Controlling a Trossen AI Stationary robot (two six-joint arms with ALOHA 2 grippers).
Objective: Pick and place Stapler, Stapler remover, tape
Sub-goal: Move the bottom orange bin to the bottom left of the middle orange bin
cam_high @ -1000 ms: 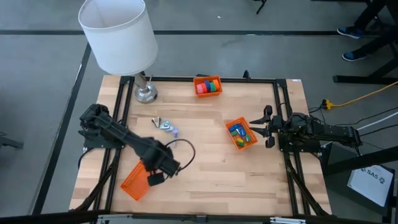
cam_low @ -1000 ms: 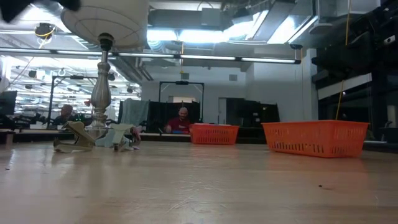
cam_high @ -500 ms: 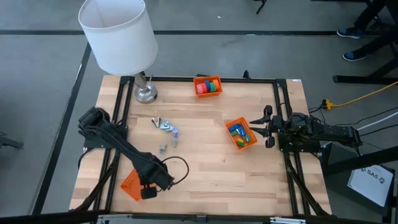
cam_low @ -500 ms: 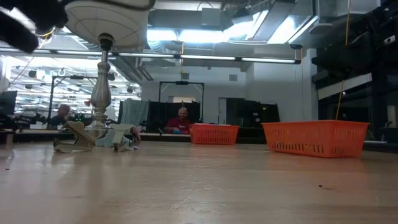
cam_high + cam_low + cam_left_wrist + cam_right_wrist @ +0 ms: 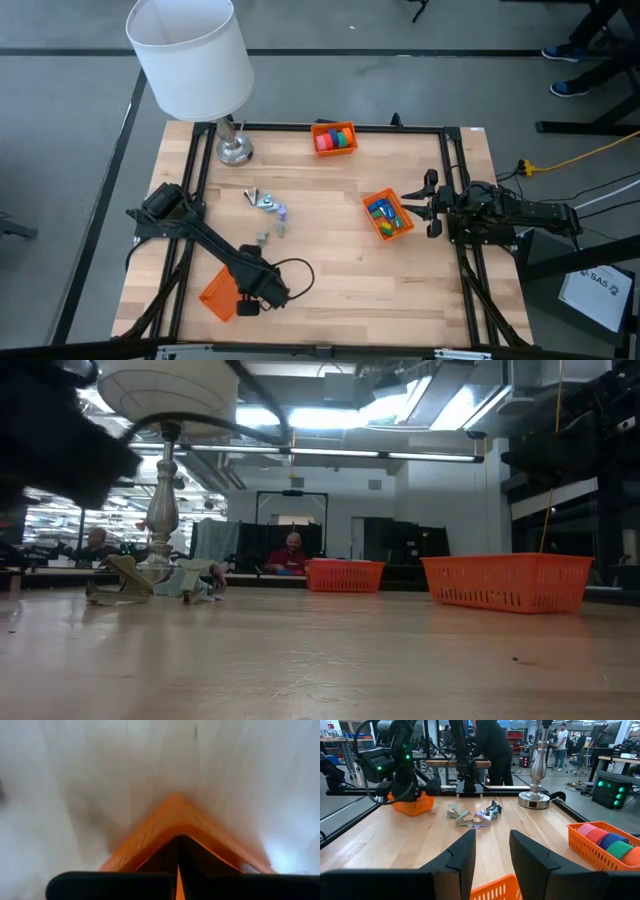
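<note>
Next, my left gripper lets go of the near orange basket on bare wood midway [image 5: 317, 262] towards the basket of blocks.
My left gripper [image 5: 244, 304] is shut and points down over the near-left orange basket [image 5: 216, 298]; the left wrist view shows its fingers [image 5: 150, 882] above that basket's corner [image 5: 175, 820]. A loose pile of small grey, tan and lilac pieces [image 5: 268, 205] lies on the table's middle left [image 5: 470, 815], with one grey piece [image 5: 262, 238] apart; I cannot tell stapler from stapler remover. The tape rolls [image 5: 336, 138] sit in the far orange basket [image 5: 605, 842]. My right gripper [image 5: 490, 852] waits open and level at the right edge [image 5: 430, 210]. My left gripper's shut fingers point down over a corner of the near-left basket [image 5: 150, 845]. Whether they touch it I cannot tell, since the wrist view looks straight along them.
A lamp [image 5: 190, 55] stands at the far left on a metal foot [image 5: 235, 150]. Another orange basket [image 5: 387, 215] holds blue, green and yellow blocks just ahead of my right gripper. A black frame [image 5: 320, 128] rims the table. People move in the room beyond.
My left gripper has gone down toward the near-left basket and a little toward the table's near edge, rolling somewhat at the wrist, and has stayed shut. As the arm moved away, the lone grey piece on the table came into view.
</note>
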